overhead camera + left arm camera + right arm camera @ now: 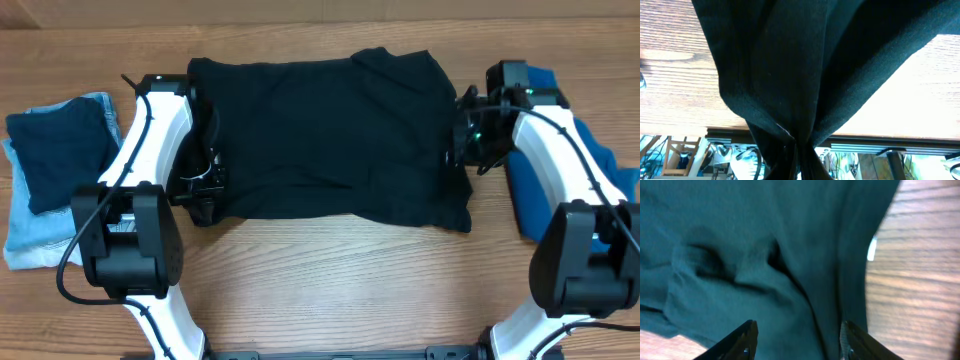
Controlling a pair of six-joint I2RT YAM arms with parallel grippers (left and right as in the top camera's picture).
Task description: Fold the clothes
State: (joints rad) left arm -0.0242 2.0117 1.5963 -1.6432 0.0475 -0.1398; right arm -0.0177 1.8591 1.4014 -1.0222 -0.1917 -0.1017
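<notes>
The robot's left gripper needs to release the corner of the black shirt on the bare wood (191, 268) toward the table's front edge, near the jeans. The shirt now lies across the table's middle.
The black shirt (320, 140) lies spread across the middle of the table, folded to a rough rectangle. My left gripper (205, 190) sits at its lower left corner. In the left wrist view the black cloth (790, 60) bunches to a pinch in the left gripper (799, 167), which is shut on it. My right gripper (462, 140) is at the shirt's right edge. In the right wrist view its fingers (746, 337) stand apart over dark cloth (740, 255), with nothing pinched between them. A teal-blue garment (603, 152) lies under the right arm.
Light-blue jeans (30, 235) with a dark navy garment (60, 150) on top lie at the far left. Bare wood (915, 280) shows just right of the shirt's edge. The table's front edge (690, 132) is well in front of the left gripper, with bare wood between.
</notes>
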